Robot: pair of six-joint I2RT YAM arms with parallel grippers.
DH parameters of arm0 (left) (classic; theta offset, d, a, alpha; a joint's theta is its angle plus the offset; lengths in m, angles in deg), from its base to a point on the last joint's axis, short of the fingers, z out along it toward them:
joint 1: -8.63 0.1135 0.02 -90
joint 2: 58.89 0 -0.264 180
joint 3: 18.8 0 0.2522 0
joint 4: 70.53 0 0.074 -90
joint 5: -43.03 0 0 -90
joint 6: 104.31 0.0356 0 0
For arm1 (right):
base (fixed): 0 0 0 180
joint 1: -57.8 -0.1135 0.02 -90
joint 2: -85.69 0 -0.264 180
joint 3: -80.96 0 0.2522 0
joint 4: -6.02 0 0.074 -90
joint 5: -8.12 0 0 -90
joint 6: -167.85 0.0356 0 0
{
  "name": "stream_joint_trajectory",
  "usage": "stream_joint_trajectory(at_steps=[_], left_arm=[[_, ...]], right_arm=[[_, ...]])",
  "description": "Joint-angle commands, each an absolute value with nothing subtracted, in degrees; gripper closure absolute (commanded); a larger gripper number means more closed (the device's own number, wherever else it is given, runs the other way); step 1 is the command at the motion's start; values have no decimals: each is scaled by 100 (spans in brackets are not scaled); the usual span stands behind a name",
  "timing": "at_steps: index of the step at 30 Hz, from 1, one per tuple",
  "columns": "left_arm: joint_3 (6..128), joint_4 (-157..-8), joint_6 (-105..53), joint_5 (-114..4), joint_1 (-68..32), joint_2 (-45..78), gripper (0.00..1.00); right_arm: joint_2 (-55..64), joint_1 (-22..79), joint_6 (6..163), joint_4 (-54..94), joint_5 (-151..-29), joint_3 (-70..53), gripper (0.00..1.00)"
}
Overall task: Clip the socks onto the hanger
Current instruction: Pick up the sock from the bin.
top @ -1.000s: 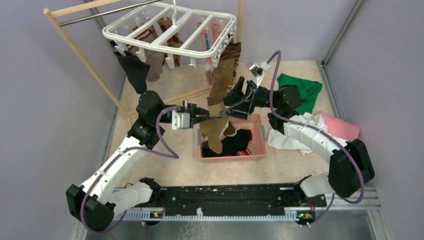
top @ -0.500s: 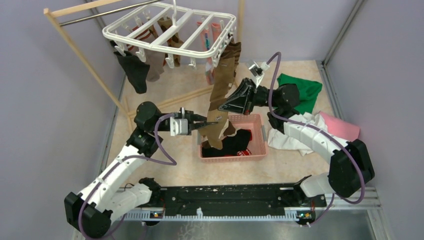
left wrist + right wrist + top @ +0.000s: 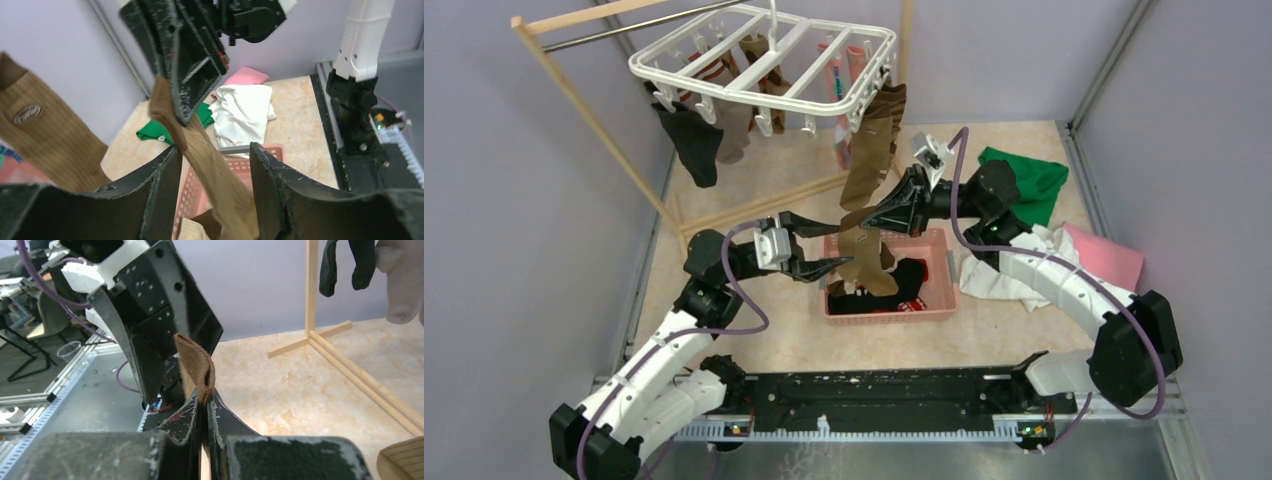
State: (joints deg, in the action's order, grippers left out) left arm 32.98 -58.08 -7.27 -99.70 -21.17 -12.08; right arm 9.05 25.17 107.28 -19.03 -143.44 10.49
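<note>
Next, my left gripper rises and pinches the cuff's free edge (image 3: 848,216) opposite my right gripper, because its fingers are on either side of the brown sock's leg below the cuff.
The white grid hanger (image 3: 764,62) hangs from the wooden rack, with a black sock (image 3: 692,145), a beige one (image 3: 730,135) and a long brown one (image 3: 870,150) among those clipped to it. My right gripper (image 3: 865,217) is shut on the cuff (image 3: 198,365) of another brown sock (image 3: 865,252), which trails down into the pink basket (image 3: 944,290). My left gripper (image 3: 834,244) stands open just left of it. The sock (image 3: 215,170) passes loosely between its fingers (image 3: 160,190), and the right gripper (image 3: 182,115) shows above them.
The wooden rack (image 3: 594,110) with its metal rod stands at the back left. More socks, one black (image 3: 906,282), lie in the basket. Green (image 3: 1034,180), white (image 3: 1014,272) and pink (image 3: 1112,256) cloths lie to the right.
The right gripper closed on the brown sock's cuff. The left gripper then let go, opened and drew back toward the near left.
</note>
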Motion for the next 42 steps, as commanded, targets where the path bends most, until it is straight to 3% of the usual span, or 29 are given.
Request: stream_joint_trajectory(at_steps=[1,7,11,14,20,32,42], left_arm=[[3326,-5952,-1780,-8988,-2143,-1503,38],[3269,-6176,-2530,-8375,-2137,-1967,13],[3356,-5929,-2758,-8605,-2135,-1959,12],[3366,-5862,-2794,-8503,-2136,-1845,18],[3263,-4832,-3419,-8604,-2140,-1231,40],[3153,-3248,-4233,-8697,-2143,-619,50],[3143,-2894,-4490,-9111,-2143,-447,66]], right_arm=[[1265,2433,9681,-1223,-14292,862,100],[1446,2439,8695,-600,-14207,841,100],[1566,2437,8201,-445,-14177,872,100],[1635,2434,8138,-598,-14206,930,100],[1743,2427,8283,-1103,-14209,1057,100],[1830,2430,8460,-1430,-14210,1172,100],[1802,2424,8801,-1902,-14090,1247,100]])
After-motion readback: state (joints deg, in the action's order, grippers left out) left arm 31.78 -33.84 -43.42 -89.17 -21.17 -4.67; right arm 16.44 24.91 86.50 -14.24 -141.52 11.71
